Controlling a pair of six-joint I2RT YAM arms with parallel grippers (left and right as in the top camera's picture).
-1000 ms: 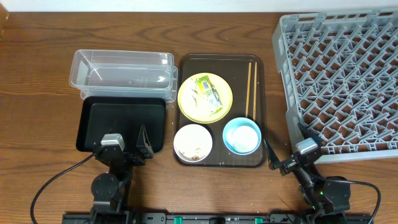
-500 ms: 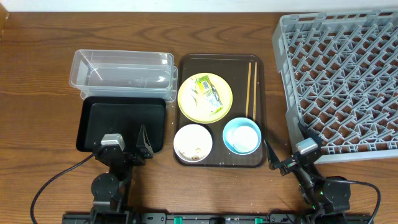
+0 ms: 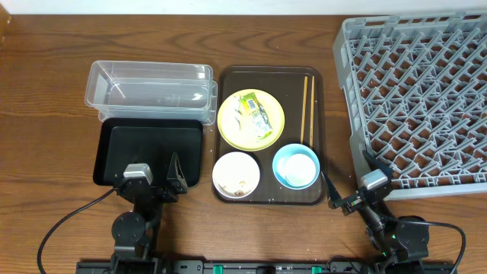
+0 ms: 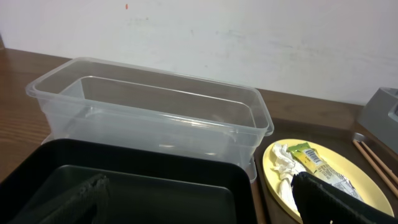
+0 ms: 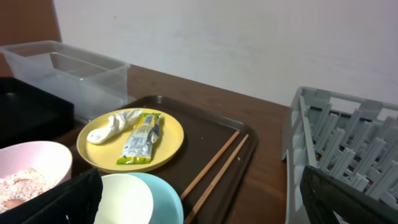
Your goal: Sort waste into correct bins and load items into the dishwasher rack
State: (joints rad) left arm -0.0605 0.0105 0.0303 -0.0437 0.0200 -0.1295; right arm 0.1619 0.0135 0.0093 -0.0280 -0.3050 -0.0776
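The side of the white cup (image 3: 308, 170) (image 5: 138, 202), which sits in the light-blue bowl, will be gripped by my right gripper.
The green-and-yellow wrapper (image 3: 256, 115) with a white paper scrap lies on the pale-yellow plate (image 3: 230, 129) on the brown serving tray. A white bowl (image 3: 236, 174) holds whitish food grains (image 5: 18, 181). A light-blue bowl (image 3: 296, 165) sits beside it, and chopsticks (image 3: 307, 109) lie along the tray's right side. The clear tub (image 3: 150, 91) and black tray (image 3: 148, 151) stand at the left, the grey rack (image 3: 418, 99) at the right. My left gripper (image 3: 154, 185) is open over the black tray's near edge. My right gripper (image 3: 350, 192) is open between the serving tray and the rack.
The dark brown serving tray (image 3: 314, 195) holds the dishes in the middle of the wooden table. A white wall stands behind the table in the wrist views. Cables loop outward from both arms' wrists.
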